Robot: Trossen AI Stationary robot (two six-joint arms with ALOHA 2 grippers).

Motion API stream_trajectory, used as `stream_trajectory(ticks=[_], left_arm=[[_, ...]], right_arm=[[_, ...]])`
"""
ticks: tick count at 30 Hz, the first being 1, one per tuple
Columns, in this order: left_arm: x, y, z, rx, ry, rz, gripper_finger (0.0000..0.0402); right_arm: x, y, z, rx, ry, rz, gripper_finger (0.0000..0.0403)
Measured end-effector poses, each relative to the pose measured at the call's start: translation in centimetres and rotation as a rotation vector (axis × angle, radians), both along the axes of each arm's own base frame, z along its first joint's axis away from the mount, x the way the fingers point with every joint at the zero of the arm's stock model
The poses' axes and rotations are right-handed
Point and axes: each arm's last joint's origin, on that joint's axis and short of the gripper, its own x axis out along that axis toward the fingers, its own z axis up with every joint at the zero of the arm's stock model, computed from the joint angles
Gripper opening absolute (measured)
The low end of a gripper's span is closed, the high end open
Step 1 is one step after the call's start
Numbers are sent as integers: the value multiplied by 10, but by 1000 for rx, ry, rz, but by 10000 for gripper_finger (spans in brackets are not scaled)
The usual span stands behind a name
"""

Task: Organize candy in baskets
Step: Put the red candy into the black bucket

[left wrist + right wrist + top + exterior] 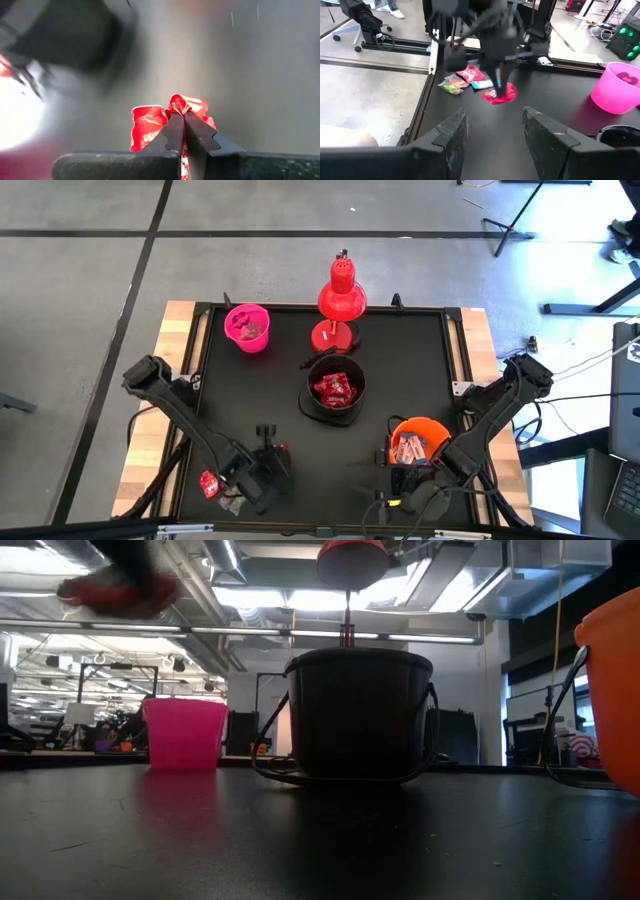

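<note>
Next, I release the red candy from my left gripper atop the other red candy in the black basket point(338, 391).
My left gripper point(270, 462) is over the table's near left part, shut on a red candy point(150, 122), which also shows in the right wrist view point(501, 95). Loose candy lies on the table near it: a red one point(210, 483) and several more point(451, 84). The black basket point(335, 390) at mid-table holds red candy. The pink basket point(247, 327) stands at the far left. The orange basket point(420, 438) at the near right holds white-and-blue candy. My right gripper point(492, 125) is open beside the orange basket, touching nothing. My left gripper pinches the red candy's crinkled wrapper point(176, 106) between its two fingers point(172, 132). The fingers come from above, pointing down. The candy point(110, 590) hangs lifted clear of the table, spreading out below the fingertips.
A red desk lamp point(340, 300) stands at the table's far edge, behind the black basket. The black mat point(260, 395) has open room between the baskets and the near edge. Wooden table edges point(165, 350) show on both sides.
</note>
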Motion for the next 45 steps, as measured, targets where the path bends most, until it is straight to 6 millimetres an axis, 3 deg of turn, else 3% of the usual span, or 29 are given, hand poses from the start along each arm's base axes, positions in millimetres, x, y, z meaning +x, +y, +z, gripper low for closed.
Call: stream_trajectory(ticks=[7,10,14,20,30,36,41,45], left_arm=[[18,0,37,53,-377,-73,0],[31,-3,32,29,-472,-181,0],[46,12,15,-110,-531,-284,0],[60,47,-3,-173,-600,-280,0],[81,141,16,-191,-716,-174,0],[85,197,9,-240,-655,-26,0],[82,224,1,-277,-578,99,0],[81,231,-1,-386,-538,7,22]], right_arm=[[0,0,0,-8,-4,-14,184],[0,0,0,1,-5,-17,184],[0,0,0,18,-11,-31,184],[-1,-1,1,7,-21,-58,184],[0,-5,-2,-29,-3,-80,184],[-1,-5,-4,-46,12,-82,184],[-1,-5,-4,-45,11,-82,184],[-1,-5,-4,-45,11,-82,184]])
